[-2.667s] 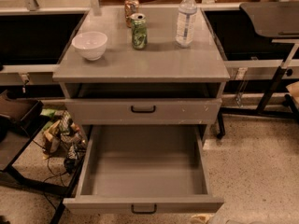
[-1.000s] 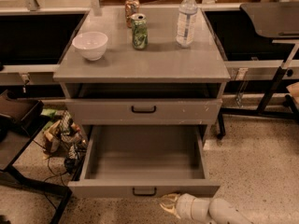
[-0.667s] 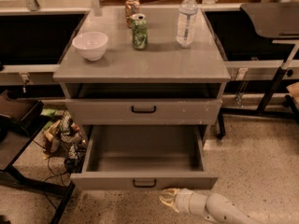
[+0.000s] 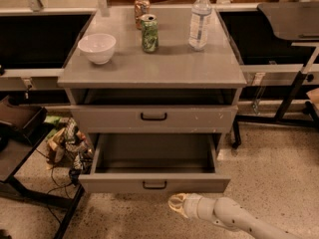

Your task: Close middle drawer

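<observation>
Next, the gripper releases the middle drawer pushed back into the cabinet [image 4: 154, 154] beneath the taller speckled drawer front.
The middle drawer [image 4: 154, 184] is a wide grey drawer with a low plain front and a small black handle [image 4: 155, 185]. It stands partly open under the taller speckled drawer front [image 4: 153, 117], and its inside is empty. My gripper [image 4: 177, 203] is low in the camera view, just in front of and below the drawer's front, right of the handle. My pale arm [image 4: 234, 219] runs off to the lower right. The lowest drawer is hidden.
On the cabinet top [image 4: 164, 66] stand a white bowl [image 4: 97, 48], a green can [image 4: 149, 33], a second can [image 4: 142, 6] and a water bottle [image 4: 200, 19]. Cables and clutter [image 4: 65, 143] lie on the floor at the left. A black table leg [image 4: 291, 98] stands at the right.
My arm has come into view from the lower right and moved toward the cabinet. The middle drawer has slid inward from far out to partly open.
</observation>
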Tool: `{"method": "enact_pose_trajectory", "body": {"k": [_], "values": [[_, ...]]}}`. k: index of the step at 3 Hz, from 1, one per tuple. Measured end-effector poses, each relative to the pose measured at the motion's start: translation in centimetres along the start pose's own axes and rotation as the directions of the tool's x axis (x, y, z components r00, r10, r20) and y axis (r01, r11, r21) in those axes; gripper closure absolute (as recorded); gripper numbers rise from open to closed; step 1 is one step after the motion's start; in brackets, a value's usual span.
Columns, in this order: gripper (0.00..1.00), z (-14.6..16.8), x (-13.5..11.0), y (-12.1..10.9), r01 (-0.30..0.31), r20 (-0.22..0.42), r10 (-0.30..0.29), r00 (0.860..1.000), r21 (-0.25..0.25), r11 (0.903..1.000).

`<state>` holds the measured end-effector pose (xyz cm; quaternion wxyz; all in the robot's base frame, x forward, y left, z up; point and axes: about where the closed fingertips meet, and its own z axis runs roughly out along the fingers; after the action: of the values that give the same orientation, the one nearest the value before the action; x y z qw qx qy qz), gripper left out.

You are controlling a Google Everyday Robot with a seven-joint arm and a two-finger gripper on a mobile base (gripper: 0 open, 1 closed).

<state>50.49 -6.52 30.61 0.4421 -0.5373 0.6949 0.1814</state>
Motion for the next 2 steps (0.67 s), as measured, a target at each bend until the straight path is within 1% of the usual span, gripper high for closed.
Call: {"method": "enact_pose_trajectory", "body": {"k": [1,2], "values": [[1.00,1.72,-0.28,-3.47,0.021,-0.033,-0.021,0.999,0.010,0.9997],[1.00,1.64,-0.27,-3.32,0.022,-0.034,-0.021,0.999,0.010,0.9997]]}}
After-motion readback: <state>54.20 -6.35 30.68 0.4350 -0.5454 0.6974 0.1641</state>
